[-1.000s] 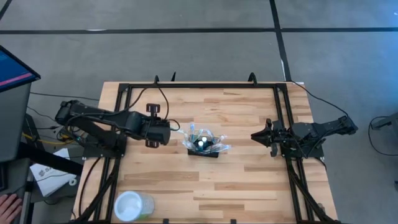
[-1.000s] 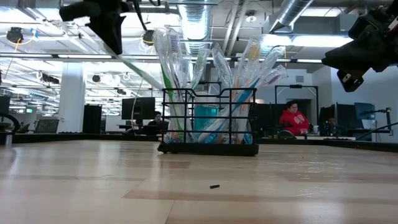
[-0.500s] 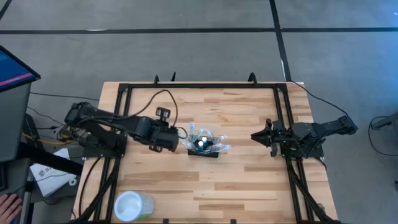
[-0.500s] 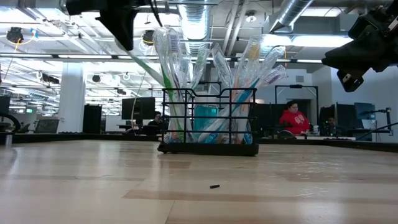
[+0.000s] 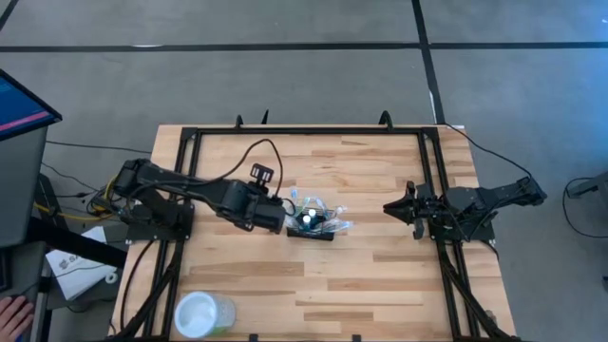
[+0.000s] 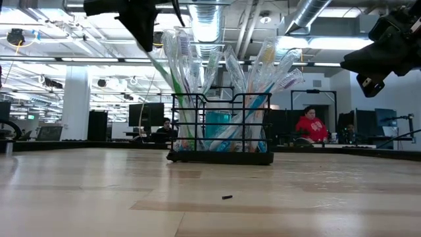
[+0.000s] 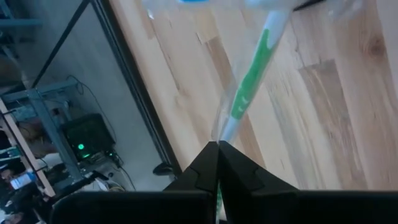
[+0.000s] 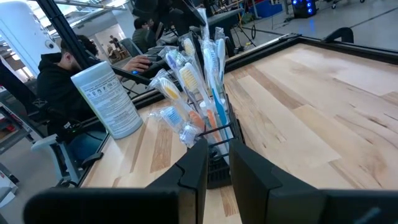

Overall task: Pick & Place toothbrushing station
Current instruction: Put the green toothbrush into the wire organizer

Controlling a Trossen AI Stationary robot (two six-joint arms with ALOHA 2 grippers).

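Note:
Next, I set the green toothbrush with my left gripper in the near end of the black wire caddy [image 5: 296,219], beside its white-capped bottles. The toothbrush is now held above the caddy's rim.
The toothbrushing station [image 5: 312,222], a small black wire caddy [image 6: 220,128] full of wrapped toothbrushes, stands mid-table. My left gripper [image 5: 276,218] hangs just left of it and above its rim [image 6: 142,21]. It is shut on a green toothbrush in a clear wrapper [image 7: 249,84]. My right gripper [image 5: 391,208] waits near the table's right edge, open, with nothing between its fingers [image 8: 215,167]. My left gripper pinches the wrapped green toothbrush by its end [image 7: 219,132] between its two fingertips. The fingers slant down from the table's left and lie along the brush. The brush runs on slanting down from them, and its lower end [image 6: 175,89] reaches in among the brushes in the caddy.
A round white container [image 5: 201,313] stands at the table's near left corner. A black frame rail [image 5: 285,130] runs around the table top. A small dark speck [image 6: 227,197] lies on the wood in front of the caddy. People sit at desks behind the table.
My left gripper has moved toward the table's right edge, closer to the caddy, and has rolled at the wrist. It stays shut on the green toothbrush. The brush's held end has gone with it, so the brush stands steeper, while its lower end stays at the caddy.

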